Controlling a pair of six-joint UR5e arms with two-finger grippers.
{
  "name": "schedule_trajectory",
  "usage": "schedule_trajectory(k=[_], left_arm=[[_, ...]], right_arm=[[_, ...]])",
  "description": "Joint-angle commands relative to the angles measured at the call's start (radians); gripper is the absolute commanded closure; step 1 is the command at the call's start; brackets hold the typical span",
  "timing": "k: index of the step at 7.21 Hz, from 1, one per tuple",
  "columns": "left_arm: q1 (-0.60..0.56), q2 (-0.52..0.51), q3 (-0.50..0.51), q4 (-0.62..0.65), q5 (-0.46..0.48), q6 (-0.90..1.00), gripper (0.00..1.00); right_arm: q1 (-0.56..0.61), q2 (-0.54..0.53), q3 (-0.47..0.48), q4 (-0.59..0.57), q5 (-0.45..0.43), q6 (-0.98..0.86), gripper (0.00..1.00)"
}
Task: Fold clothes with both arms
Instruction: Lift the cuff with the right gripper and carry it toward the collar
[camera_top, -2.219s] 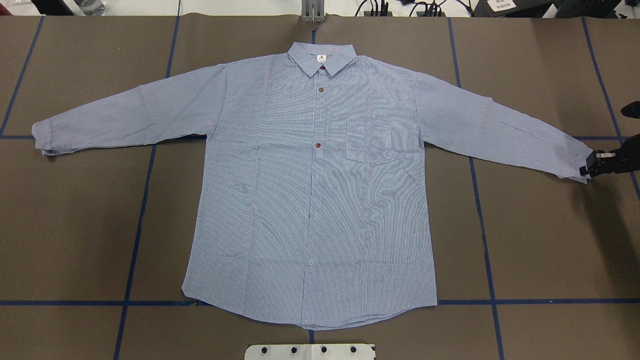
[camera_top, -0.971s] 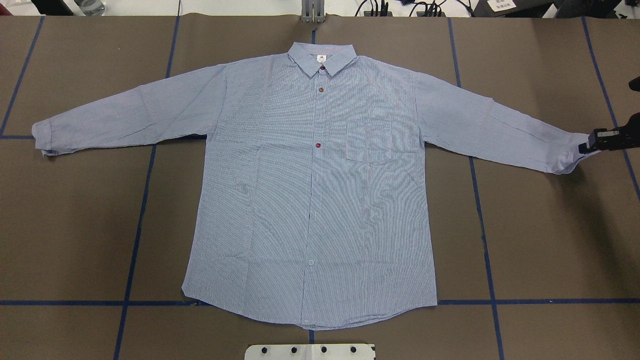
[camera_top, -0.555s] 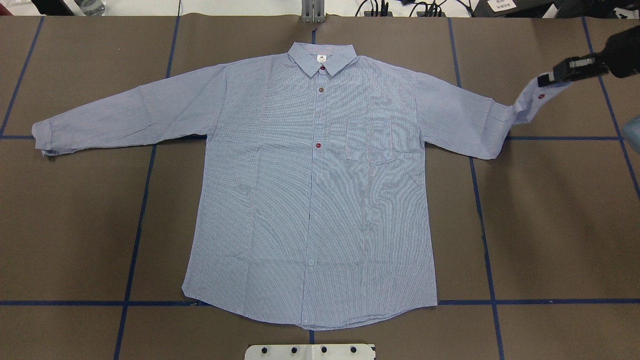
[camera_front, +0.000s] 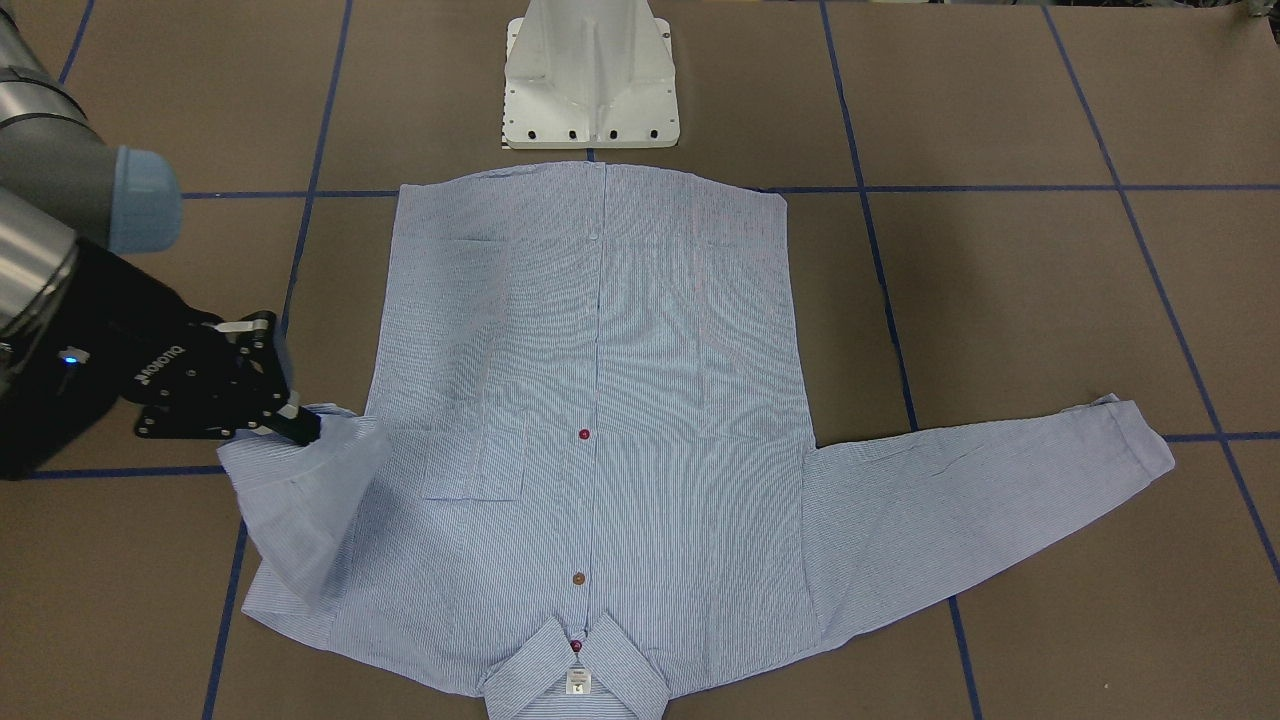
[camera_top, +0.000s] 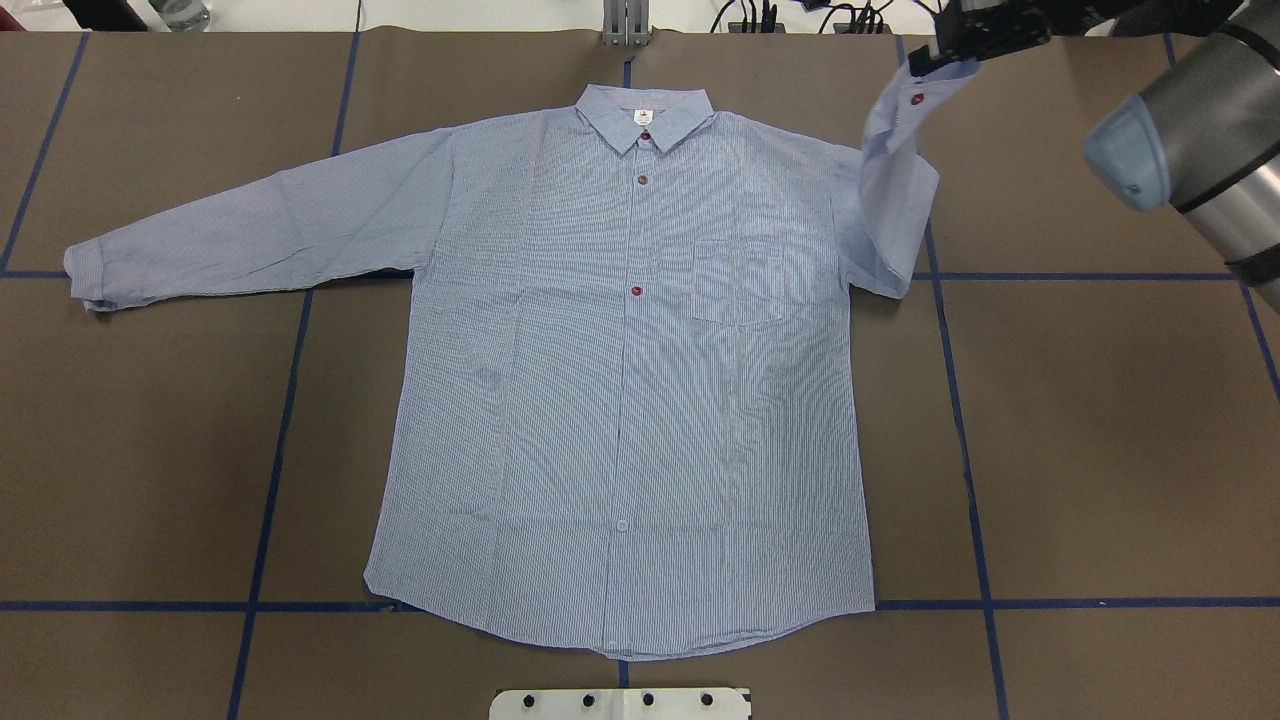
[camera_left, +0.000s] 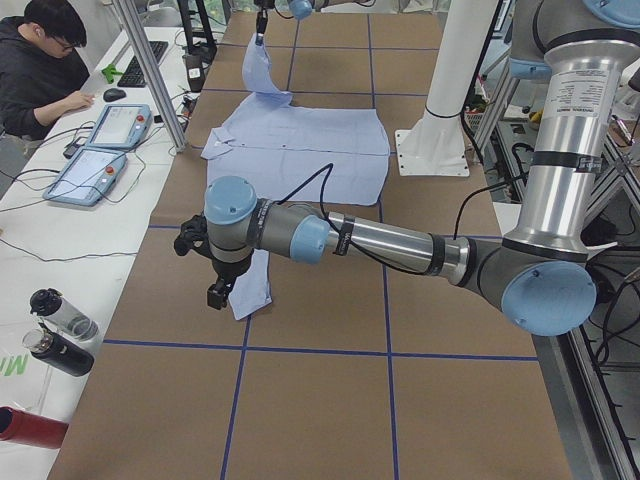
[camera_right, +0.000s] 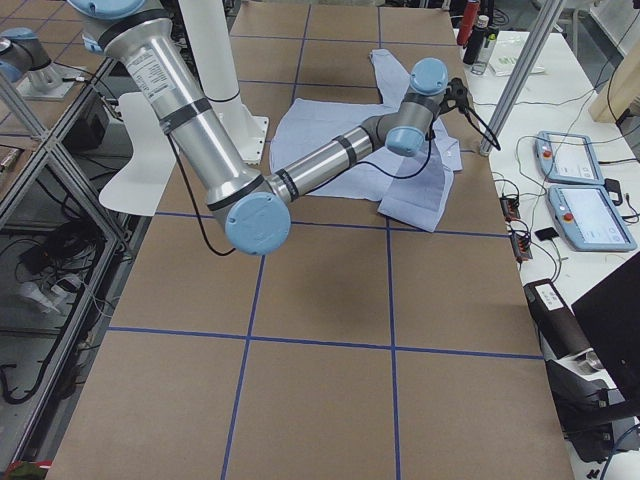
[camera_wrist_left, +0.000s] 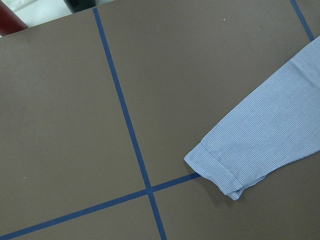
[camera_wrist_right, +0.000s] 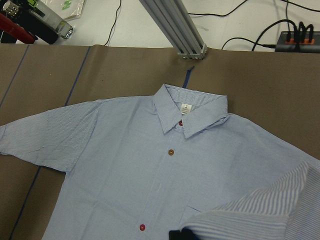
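Next, my right gripper lets go of the cuff on the shirt's chest (camera_front: 719, 557) (camera_wrist_right: 119, 143), between the brown button and the stretched-out sleeve.
The blue-and-white pinstriped shirt (camera_top: 620, 400) lies flat, front up, collar toward the far edge. My right gripper (camera_top: 922, 66) is shut on the cuff of the sleeve on the pocket side. It holds that cuff raised above the shoulder, so the sleeve (camera_front: 300, 510) hangs doubled back on itself. The other sleeve (camera_top: 250, 235) lies stretched out flat. My left gripper (camera_left: 216, 294) hangs close by that sleeve's cuff (camera_wrist_left: 220, 172). It shows only in the exterior left view, so I cannot tell whether it is open or shut.
The white pedestal base (camera_front: 590, 80) stands at the shirt's hem side. An aluminium post (camera_top: 625, 25) and cables sit at the far edge. A person (camera_left: 40, 60) sits at a side table with tablets and bottles (camera_left: 55, 335). Blue tape lines cross the brown table (camera_top: 1100, 450).
My right gripper has lifted the cuff off the table at the right and carried it up and inward toward the shoulder. The sleeve now folds back on itself. The shirt's body and other sleeve have not moved.
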Motion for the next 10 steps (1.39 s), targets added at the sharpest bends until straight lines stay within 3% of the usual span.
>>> schedule_trajectory(k=[1, 5, 7, 9, 10], left_arm=[[-0.001, 0.006, -0.001, 0.0, 0.0, 0.001, 0.0], [-0.001, 0.006, 0.0, 0.0, 0.0, -0.001, 0.0], [-0.001, 0.006, 0.007, -0.001, 0.0, 0.001, 0.0], [0.001, 0.006, 0.01, -0.001, 0.0, 0.001, 0.0], [-0.001, 0.006, 0.01, -0.001, 0.0, 0.001, 0.0]], right_arm=[[-0.08, 0.17, -0.134, -0.008, -0.072, 0.004, 1.0], [-0.168, 0.206, -0.167, -0.008, -0.193, 0.004, 1.0], [-0.215, 0.288, -0.302, -0.008, -0.228, 0.002, 1.0], [-0.316, 0.334, -0.419, -0.008, -0.366, -0.004, 1.0], [-0.349, 0.403, -0.525, -0.008, -0.406, -0.004, 1.0]])
